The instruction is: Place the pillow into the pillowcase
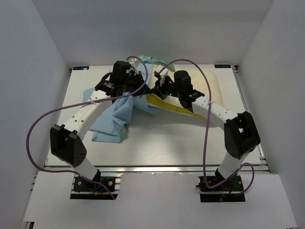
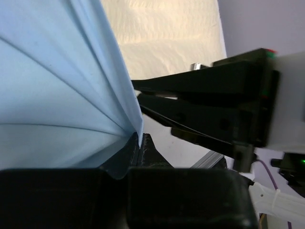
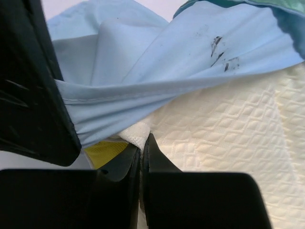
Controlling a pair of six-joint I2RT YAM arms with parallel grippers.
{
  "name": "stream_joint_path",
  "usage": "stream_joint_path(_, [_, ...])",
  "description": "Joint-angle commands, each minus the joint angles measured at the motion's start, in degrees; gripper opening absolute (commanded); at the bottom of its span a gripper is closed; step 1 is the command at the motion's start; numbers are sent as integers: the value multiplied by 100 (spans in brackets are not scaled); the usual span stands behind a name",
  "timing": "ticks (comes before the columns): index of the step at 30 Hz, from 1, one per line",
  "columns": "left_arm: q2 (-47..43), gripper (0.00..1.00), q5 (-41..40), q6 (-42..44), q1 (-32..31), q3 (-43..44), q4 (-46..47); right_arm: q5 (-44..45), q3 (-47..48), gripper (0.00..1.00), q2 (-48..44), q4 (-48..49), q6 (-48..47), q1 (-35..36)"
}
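Note:
I should use my left gripper to let go of the edge of the light blue pillowcase over the cream pillow's yellow-edged near corner (image 1: pixel 146 100).
The cream pillow (image 1: pixel 209 88) lies at the back right of the table, its yellow-edged near corner lifted. In the right wrist view my right gripper (image 3: pixel 142 143) is shut on a pinch of the pillow (image 3: pixel 228 148) at that corner. The light blue pillowcase (image 1: pixel 114 117) trails over the table's left half and rises to my left gripper (image 1: pixel 127 76). In the left wrist view the left gripper (image 2: pixel 138 139) is shut on the pillowcase (image 2: pixel 57 90), whose folds fan out from the jaws. A taut band of pillowcase (image 3: pixel 157 90) crosses just above the pinched pillow corner.
The two grippers sit close together at the table's back centre, the right arm's black fingers (image 2: pixel 200 95) filling the right of the left wrist view. White enclosure walls (image 1: pixel 38 47) stand on three sides. Purple cables (image 1: pixel 43 119) loop beside both arms.

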Motion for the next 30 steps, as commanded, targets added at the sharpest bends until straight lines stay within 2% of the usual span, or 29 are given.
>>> stream_joint_path(1, [-526, 0, 429, -240, -62, -32, 77, -127, 330, 0, 138, 917, 733, -41])
stream_joint_path(6, [-464, 0, 753, -635, -53, 354, 445, -683, -117, 0, 358, 1364, 1331, 91])
stream_joint_path(11, [-455, 0, 1237, -1145, -79, 250, 833, -1130, -93, 0, 402, 1787, 2069, 153])
stream_joint_path(15, [-490, 0, 1001, -987, -79, 109, 561, -1456, 215, 0, 464, 1358, 1869, 451])
stream_joint_path(18, [-543, 0, 1070, -1101, -79, 134, 770, -1167, 119, 0, 516, 822, 1281, 864])
stream_joint_path(21, [-587, 0, 1079, -1242, -79, 485, 824, -992, -153, 0, 639, 829, 1358, 953])
stream_joint_path(25, [-657, 0, 1132, -1513, -79, 785, 938, -841, -303, 0, 701, 1004, 1893, 865])
stream_joint_path(28, [-807, 0, 1229, -1664, -70, 391, 1131, -894, -268, 0, 701, 1434, 2753, 681])
stream_joint_path(30, [-1105, 0, 984, -1603, -70, -267, 1079, -1033, -215, 0, 727, 1839, 3594, 497])
